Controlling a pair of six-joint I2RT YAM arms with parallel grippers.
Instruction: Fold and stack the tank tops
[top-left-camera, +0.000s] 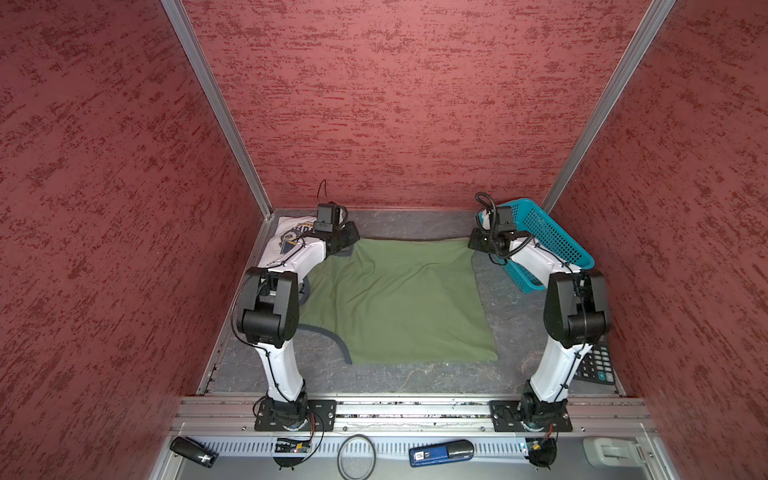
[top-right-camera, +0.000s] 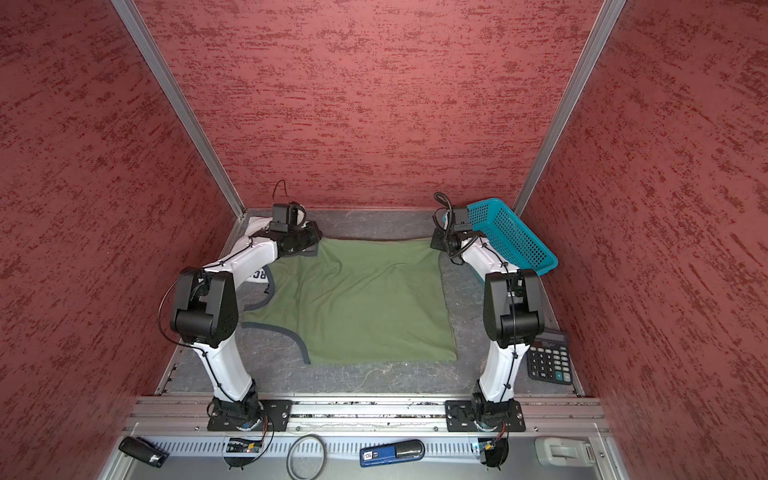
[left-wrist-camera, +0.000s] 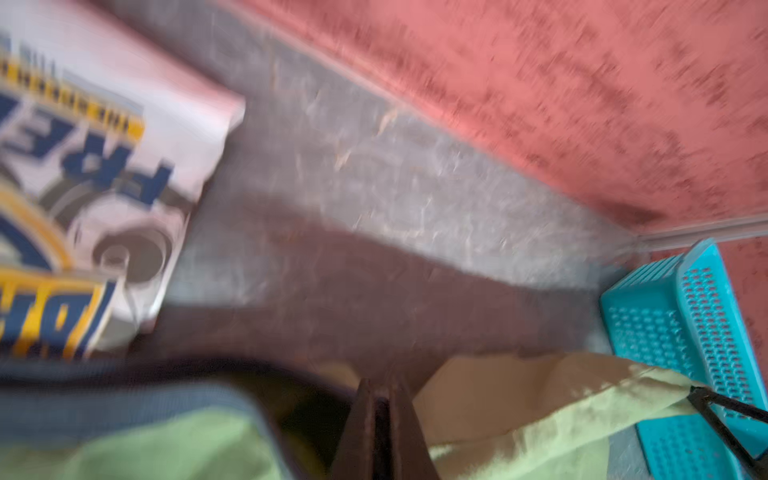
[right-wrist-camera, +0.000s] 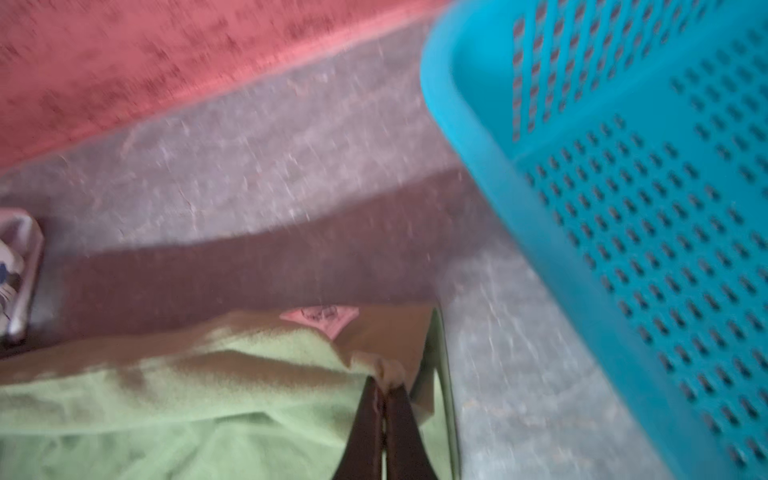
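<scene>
The corner of cloth in my left gripper, now lifted off the table, will be let go on the far part of the olive green tank top's body (top-left-camera: 367, 281).
The olive green tank top (top-left-camera: 399, 299) (top-right-camera: 357, 303) lies spread over the middle of the grey table, dark trim along its left side. Its far edge is lifted off the table. My left gripper (top-left-camera: 345, 248) (left-wrist-camera: 380, 388) is shut on the far left corner of this edge. My right gripper (top-left-camera: 476, 243) (right-wrist-camera: 384, 384) is shut on the far right corner, with a small bunch of green cloth (right-wrist-camera: 208, 395) at its tips. The white tank top (top-left-camera: 291, 241) (left-wrist-camera: 124, 166) lies folded in the far left corner, print up, partly under my left arm.
A teal mesh basket (top-left-camera: 548, 237) (right-wrist-camera: 623, 166) leans against the right wall close to my right gripper. A calculator (top-left-camera: 596, 365) lies at the near right. Red walls close in three sides. A blue device (top-left-camera: 440, 452) lies on the front rail.
</scene>
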